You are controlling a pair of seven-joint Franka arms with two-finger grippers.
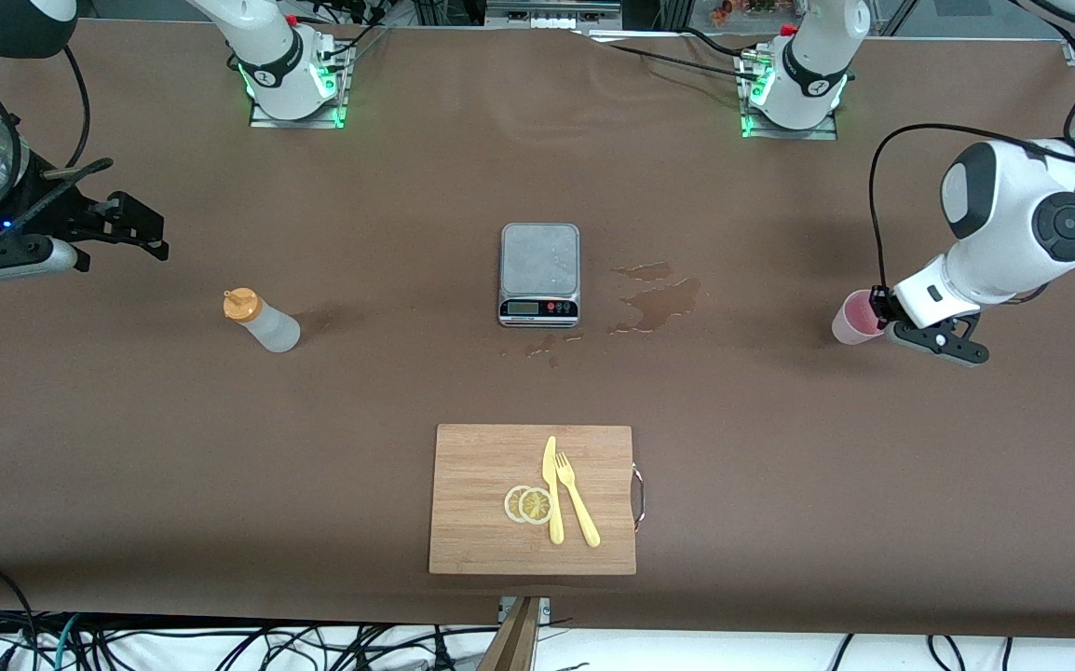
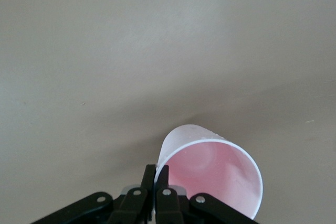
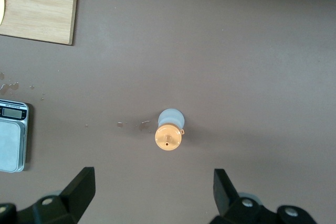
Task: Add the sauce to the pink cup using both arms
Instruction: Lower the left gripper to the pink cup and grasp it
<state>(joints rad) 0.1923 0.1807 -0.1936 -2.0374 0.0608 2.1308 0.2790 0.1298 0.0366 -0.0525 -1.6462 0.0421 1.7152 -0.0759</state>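
The robot's left gripper needs to release the pink cup upright on the kitchen scale's grey plate (image 1: 550,276), close to the scale's dark display panel.
The sauce bottle (image 1: 263,321), whitish with an orange cap, stands on the brown table toward the right arm's end; the right wrist view shows it from above (image 3: 169,132). My right gripper (image 1: 142,231) is open and empty, up in the air over the table beside the bottle, with the bottle ahead of its spread fingers (image 3: 84,184). My left gripper (image 1: 884,315) is shut on the rim of the pink cup (image 1: 854,317) at the left arm's end of the table. The cup is upright, and the left wrist view shows its empty inside (image 2: 212,177), with one finger (image 2: 149,178) outside the rim and one inside.
A kitchen scale (image 1: 539,270) stands at the table's middle, with a wet spill (image 1: 659,303) beside it toward the left arm's end. Nearer the front camera lies a wooden cutting board (image 1: 482,503) with two lemon slices (image 1: 528,504), a yellow knife (image 1: 552,489) and a fork (image 1: 578,508).
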